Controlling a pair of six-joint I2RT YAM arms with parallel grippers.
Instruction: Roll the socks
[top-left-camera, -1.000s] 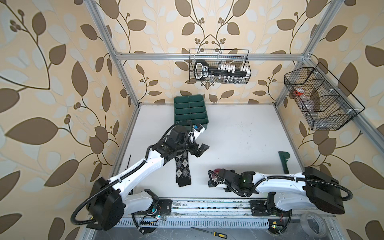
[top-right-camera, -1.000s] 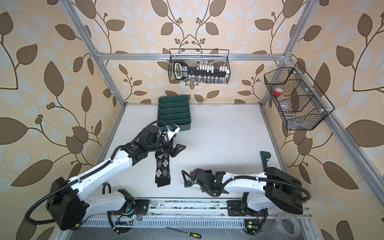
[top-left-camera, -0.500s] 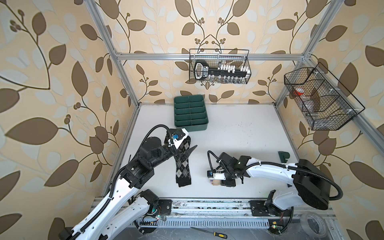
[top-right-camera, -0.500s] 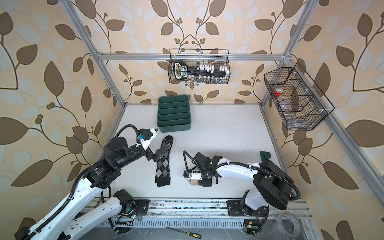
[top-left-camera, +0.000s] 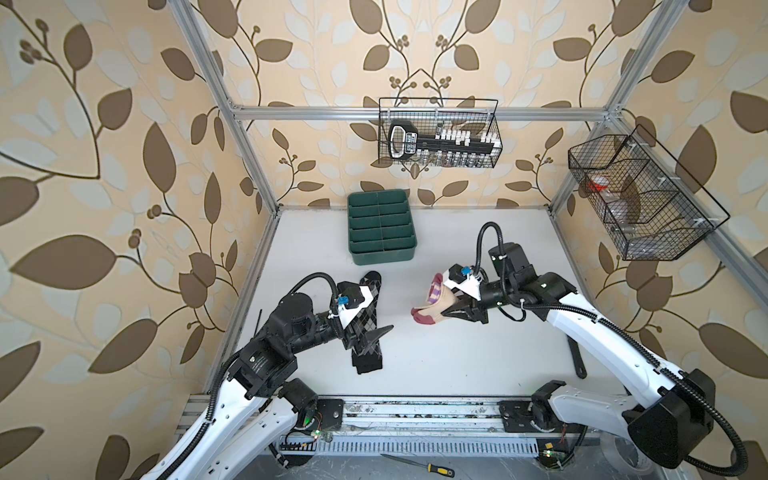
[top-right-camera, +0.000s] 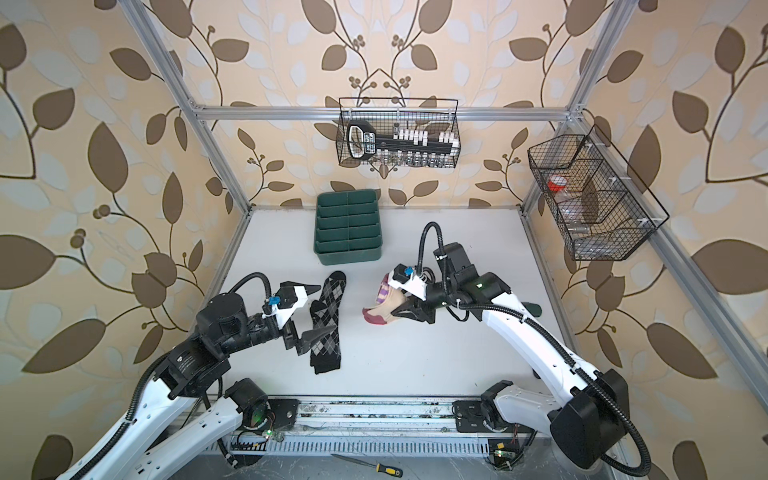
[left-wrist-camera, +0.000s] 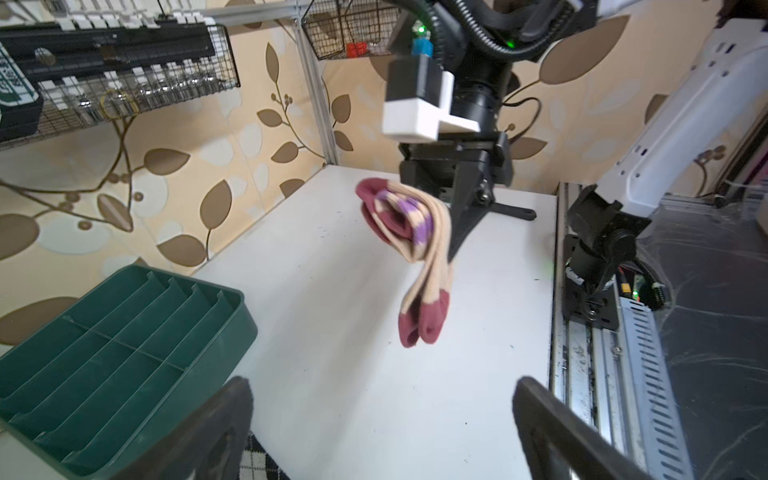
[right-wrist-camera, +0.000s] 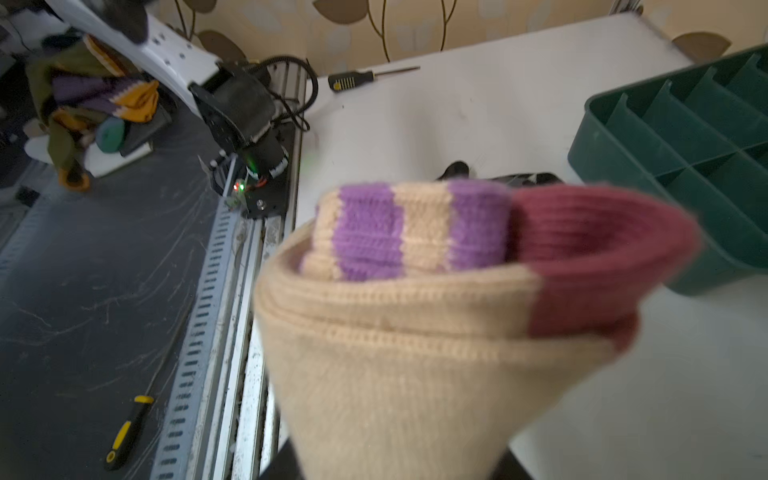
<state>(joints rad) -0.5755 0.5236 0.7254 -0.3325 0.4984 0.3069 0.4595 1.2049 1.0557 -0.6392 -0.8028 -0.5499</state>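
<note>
My left gripper is to grab next the middle part (top-left-camera: 439, 305) (left-wrist-camera: 436, 260) of the folded beige sock, just under its purple stripes, beside the fingers of my right gripper.
The long black-grey-white argyle sock (top-right-camera: 326, 353) lies flat and straight on the white table, left of centre, toe toward the back. My left gripper (top-right-camera: 324, 308) hovers above its middle, open wide with nothing between the fingers (left-wrist-camera: 237, 390). The beige sock (top-left-camera: 432, 305) with maroon toe and purple stripes hangs folded in the air right of centre. My right gripper (top-left-camera: 451, 312) is shut on it. In the left wrist view the beige sock (left-wrist-camera: 419, 232) dangles well clear of the table. In the right wrist view the beige sock (right-wrist-camera: 415, 332) hides the fingers.
A green divided tray (top-left-camera: 382, 255) stands at the back of the table. Wire baskets hang on the back wall (top-left-camera: 438, 137) and the right wall (top-left-camera: 640, 199). A dark tool (top-left-camera: 575, 357) lies near the table's right edge. A screwdriver (top-left-camera: 419, 461) lies below the front rail.
My right gripper has lifted the beige sock from the table's front up and toward the back. My left arm has drawn back from the argyle sock's far end and stays open.
</note>
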